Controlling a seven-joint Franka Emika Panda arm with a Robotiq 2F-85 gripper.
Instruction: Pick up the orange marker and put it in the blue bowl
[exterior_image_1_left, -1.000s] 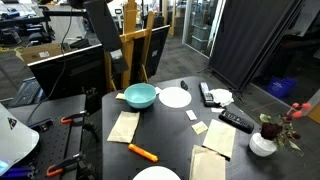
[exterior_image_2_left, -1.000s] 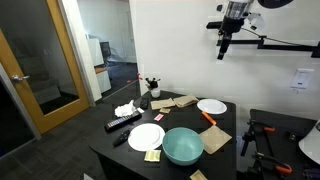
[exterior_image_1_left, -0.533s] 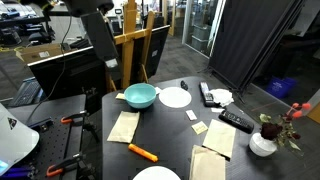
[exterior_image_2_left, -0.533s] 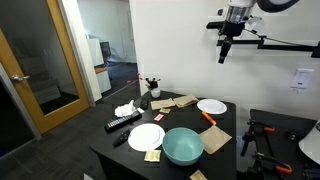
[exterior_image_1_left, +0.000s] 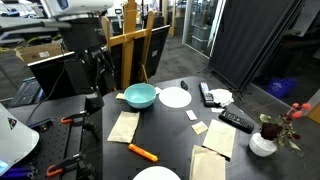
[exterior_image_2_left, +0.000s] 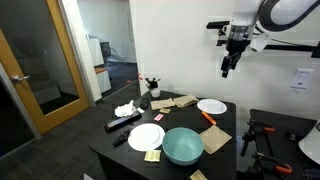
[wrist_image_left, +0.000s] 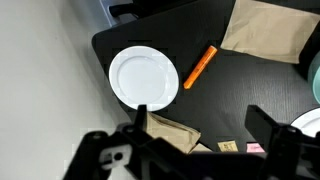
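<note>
The robot's gripper will close on the middle of the orange marker (exterior_image_1_left: 143, 153) (wrist_image_left: 200, 67), between the brown napkin and the white plate.
The orange marker (exterior_image_1_left: 142, 153) lies flat on the black table between the paper napkins; it also shows in an exterior view (exterior_image_2_left: 208, 118) and in the wrist view (wrist_image_left: 200, 67), next to a white plate. The blue bowl (exterior_image_1_left: 140, 95) stands empty near the table's edge and shows in both exterior views (exterior_image_2_left: 183, 145). My gripper (exterior_image_2_left: 228, 68) hangs high above the table, well apart from both, and shows in both exterior views (exterior_image_1_left: 102, 64). In the wrist view its jaws (wrist_image_left: 200, 125) are open and empty.
Two white plates (exterior_image_1_left: 175, 97) (exterior_image_1_left: 157, 174), several brown napkins (exterior_image_1_left: 123, 126), small sticky notes, two black remotes (exterior_image_1_left: 236, 120) and a white vase with flowers (exterior_image_1_left: 263, 143) are on the table. Orange-handled clamps (exterior_image_1_left: 70, 120) lie beside it.
The arm has come lower over the table and turned; the gripper hangs further down than a second ago. Nothing on the table has moved.
</note>
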